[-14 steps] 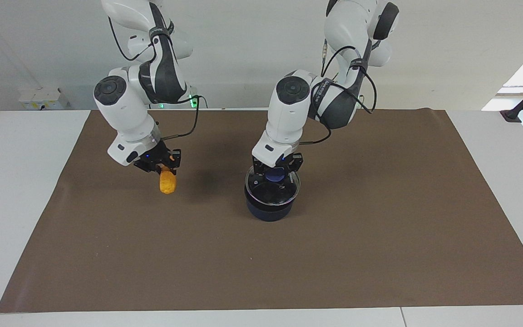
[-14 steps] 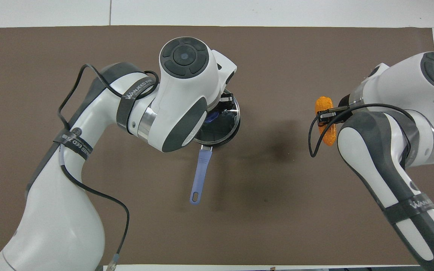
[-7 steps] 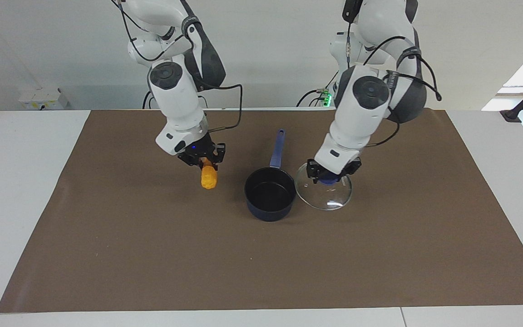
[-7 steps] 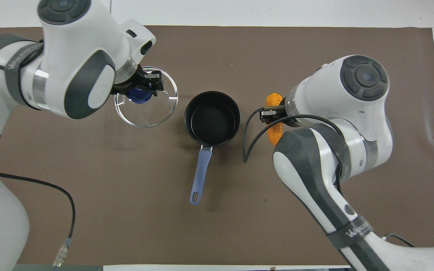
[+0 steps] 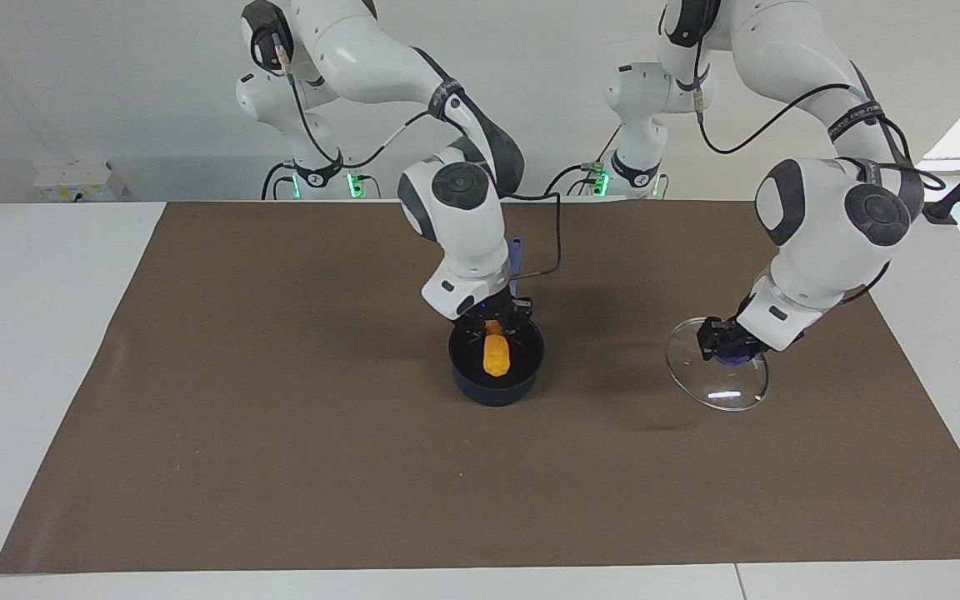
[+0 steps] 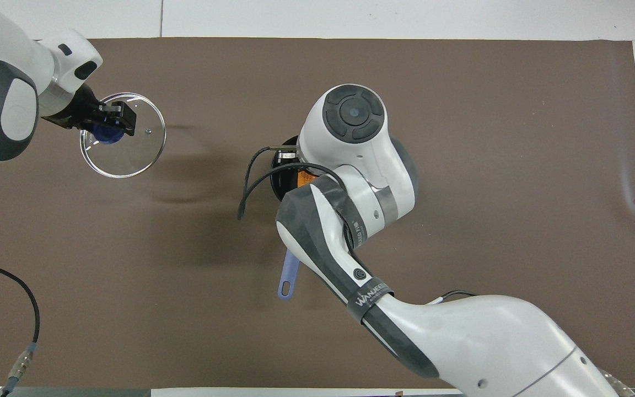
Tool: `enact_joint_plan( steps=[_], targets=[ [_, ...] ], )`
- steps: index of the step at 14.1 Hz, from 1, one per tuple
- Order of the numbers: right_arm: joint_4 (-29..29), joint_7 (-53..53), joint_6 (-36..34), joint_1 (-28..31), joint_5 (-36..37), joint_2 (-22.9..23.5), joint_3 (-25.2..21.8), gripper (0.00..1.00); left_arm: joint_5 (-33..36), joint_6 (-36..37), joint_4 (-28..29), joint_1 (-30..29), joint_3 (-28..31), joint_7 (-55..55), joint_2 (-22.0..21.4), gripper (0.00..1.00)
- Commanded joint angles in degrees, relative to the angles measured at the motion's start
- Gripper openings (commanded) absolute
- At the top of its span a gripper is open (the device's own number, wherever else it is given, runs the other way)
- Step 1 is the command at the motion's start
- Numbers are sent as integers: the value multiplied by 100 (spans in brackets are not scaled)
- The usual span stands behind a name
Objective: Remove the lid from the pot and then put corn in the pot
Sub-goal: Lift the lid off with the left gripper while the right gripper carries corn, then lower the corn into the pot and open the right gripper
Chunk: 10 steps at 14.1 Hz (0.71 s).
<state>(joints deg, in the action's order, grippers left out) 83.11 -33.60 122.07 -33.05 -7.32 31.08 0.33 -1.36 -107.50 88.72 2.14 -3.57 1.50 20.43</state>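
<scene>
Next, my left gripper lets go of the glass lid on the brown mat (image 6: 99, 181) beneath the lid's near rim, well aside from the pot.
The dark blue pot (image 5: 497, 388) stands uncovered mid-mat, its light blue handle (image 6: 289, 274) pointing toward the robots. My right gripper (image 5: 494, 327) hangs just over the pot's mouth, shut on the top of the orange corn (image 5: 496, 356), whose lower end dips inside the pot. From overhead, the right wrist hides that gripper and most of the pot (image 6: 278, 184); only a sliver of corn (image 6: 305, 179) shows. My left gripper (image 5: 727, 353) is shut on the blue knob (image 6: 106, 134) of the glass lid (image 5: 722, 387), which hangs tilted above the mat toward the left arm's end.
A brown mat (image 5: 280, 458) covers most of the white table (image 5: 22, 375). Black cables loop off both wrists; one (image 6: 248, 182) dangles beside the pot. Nothing else lies on the mat.
The left gripper lifted the lid off the pot and carried it toward the left arm's end. The right gripper brought the corn across and lowered it into the open pot.
</scene>
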Motion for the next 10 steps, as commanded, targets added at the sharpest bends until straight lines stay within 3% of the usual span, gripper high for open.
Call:
enact_joint_plan(
  steps=[1,5,6,7,10],
  targets=[
    [117,-182,115,-61,73,56,-6,0,-22,-832,1242,-423,-38,560,-679,16],
    [320,-191,124,27,73,3,-6,0,39,-1386,1823,-829,-29,1141,-715,16],
    [329,-200,107,62,73,-6,-6,34,39,-1579,2025,-855,-29,1168,-724,16],
    [303,-200,-7,114,73,-14,-6,99,39,-1729,2174,-934,-29,1169,-724,16],
    [223,-165,-437,228,100,-338,-85,100,39,-1976,2448,-961,-29,1169,-715,17]
  ],
)
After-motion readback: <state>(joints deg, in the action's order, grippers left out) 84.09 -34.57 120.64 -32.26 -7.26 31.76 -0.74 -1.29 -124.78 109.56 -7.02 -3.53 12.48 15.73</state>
